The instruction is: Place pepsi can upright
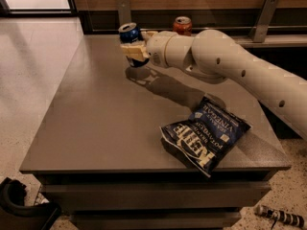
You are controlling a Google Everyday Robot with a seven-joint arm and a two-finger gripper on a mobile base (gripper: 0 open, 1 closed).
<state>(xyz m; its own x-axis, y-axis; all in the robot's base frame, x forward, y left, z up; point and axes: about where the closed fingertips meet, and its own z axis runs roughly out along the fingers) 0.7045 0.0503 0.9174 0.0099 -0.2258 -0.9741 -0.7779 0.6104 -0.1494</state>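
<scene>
Next, I release the pepsi can on the grey table point(133, 78) just below it, short of the table's far edge.
The pepsi can point(130, 34) is dark blue with a silver top and stands upright in my gripper point(135, 47), which is shut on its body. Can and gripper are near the far left part of the grey table point(100, 114), with the can's base clearly above the tabletop. My cream arm point(230, 66) reaches in from the right across the table.
An orange-red can point(182, 26) stands upright at the table's far edge, just behind my arm. A dark blue crisp bag point(205, 136) lies near the front right corner. A wooden wall with metal brackets runs behind the table.
</scene>
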